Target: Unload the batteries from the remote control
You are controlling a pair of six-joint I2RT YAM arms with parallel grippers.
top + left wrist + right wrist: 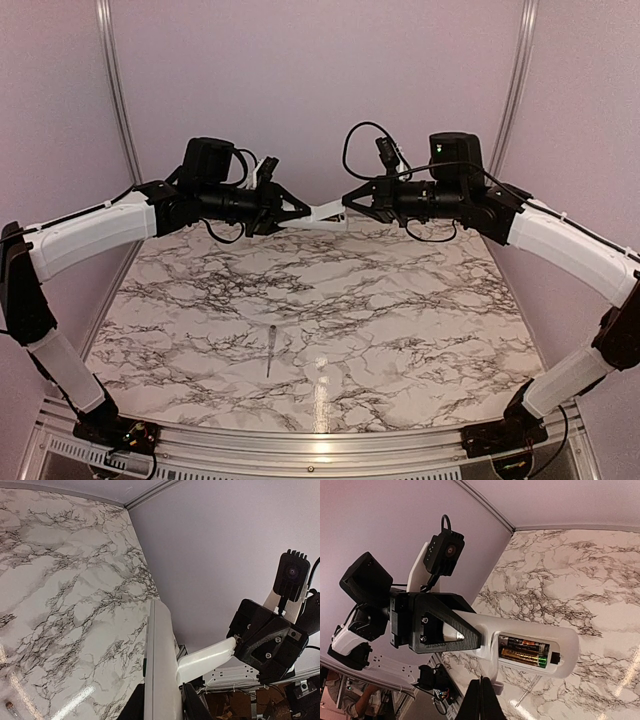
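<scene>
Next, I set the white remote control, now held high over the table's middle, on the marble (323, 322) beside the pen-like tool's far end with my left gripper.
My left gripper (298, 213) is shut on the white remote control (318, 214) and holds it high in the air over the middle of the table. In the left wrist view the remote (162, 665) stands between the two fingers. In the right wrist view the remote (530, 627) shows its open compartment, with two batteries (524, 651) side by side inside, one dark and one gold. My right gripper (347, 207) is shut on a thin white battery cover (207, 657) that angles off the remote. The cover's edge (495, 682) shows just above my shut right fingers (481, 700).
A thin pale pen-like tool (271, 350) lies on the marble table (420, 330), near the middle front. It also shows in the right wrist view (522, 697). Lilac walls and metal posts close in the back and sides.
</scene>
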